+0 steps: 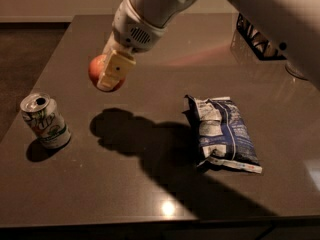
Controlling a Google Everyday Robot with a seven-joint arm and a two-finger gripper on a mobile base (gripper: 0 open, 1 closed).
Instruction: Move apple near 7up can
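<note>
I should let go of the apple on the table [84,127] right up against the 7up can, on the can's side that faces the chip bag.
My gripper [107,73] is shut on the red-orange apple [97,70] and holds it in the air above the left part of the dark table [150,194]. The 7up can [45,121], silver-white with green lettering, stands upright near the table's left edge, below and to the left of the apple. The apple's shadow falls on the table to the right of the can. My white arm reaches in from the upper right.
A blue-white crinkled chip bag [223,132] lies on the right half of the table. A dark wire rack [257,39] stands at the back right. The table's left edge is close to the can.
</note>
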